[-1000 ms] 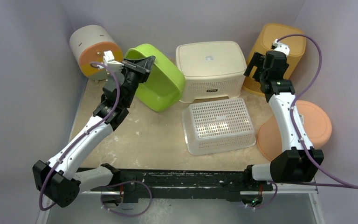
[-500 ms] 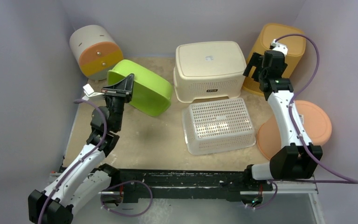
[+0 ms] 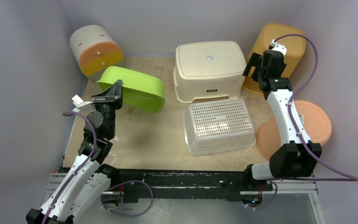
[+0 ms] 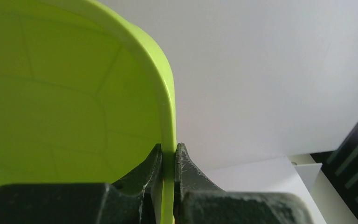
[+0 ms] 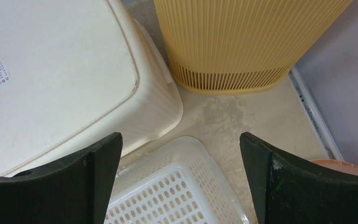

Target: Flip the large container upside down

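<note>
The table (image 3: 141,99) has a spot between the cylinder and the cream basket. Next, my left gripper lets go of the lime-green container, now tilted at the table's back, upside down there.
A lime-green container (image 3: 137,91) rests tilted at the back left of the table, its bottom facing up and right and its near rim raised. My left gripper (image 3: 113,93) is shut on that rim. In the left wrist view the thin green rim (image 4: 168,116) is pinched between both fingers of my left gripper (image 4: 168,150), and the container's inside (image 4: 60,93) fills the left of that view. My right gripper (image 3: 256,67) hovers open and empty at the back right. In the right wrist view my right gripper (image 5: 181,136) is above the gap between the baskets.
A cream basket (image 3: 209,60) stands upside down at the back centre, with a white perforated basket (image 3: 219,123) in front of it. A yellow ribbed bin (image 3: 286,46) is at the back right and an orange lid (image 3: 310,123) at the right. A white and orange cylinder (image 3: 93,46) lies at the back left.
My left arm has drawn back toward the near left with the green rim in its grip. The container has tipped from its side toward bottom-up and shifted left. The right arm barely moved.
</note>
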`<state>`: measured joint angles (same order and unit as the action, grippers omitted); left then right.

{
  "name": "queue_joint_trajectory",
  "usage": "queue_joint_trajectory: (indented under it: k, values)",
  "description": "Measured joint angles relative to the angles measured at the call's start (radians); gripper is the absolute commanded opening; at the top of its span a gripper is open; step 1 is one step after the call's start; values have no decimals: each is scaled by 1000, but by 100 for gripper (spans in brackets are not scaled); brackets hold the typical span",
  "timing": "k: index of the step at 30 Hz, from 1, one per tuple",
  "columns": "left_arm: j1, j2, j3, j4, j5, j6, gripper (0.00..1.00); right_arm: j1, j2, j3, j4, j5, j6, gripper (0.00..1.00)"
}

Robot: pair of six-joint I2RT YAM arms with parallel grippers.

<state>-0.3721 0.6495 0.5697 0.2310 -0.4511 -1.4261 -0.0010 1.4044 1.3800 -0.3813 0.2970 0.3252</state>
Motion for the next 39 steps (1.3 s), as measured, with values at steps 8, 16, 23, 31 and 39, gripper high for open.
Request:
queue_joint_trajectory:
  k: [8, 16, 23, 31, 39]
  values:
    - [0, 107, 30, -357, -31, -72, 0, 0, 0, 0, 5, 0, 1, 97]
    - [6, 218, -7, -666, -34, -71, 0, 0, 0, 0, 6, -3, 6, 97]
    - [31, 274, -8, -702, -42, -74, 0, 0, 0, -2, 6, -12, 8, 97]
    - [89, 439, -19, -704, -7, -64, 3, 0, 0, -2, 6, -26, 8, 97]
    - [92, 575, 45, -727, 3, 5, 29, 0, 0, -6, 6, -26, 12, 98]
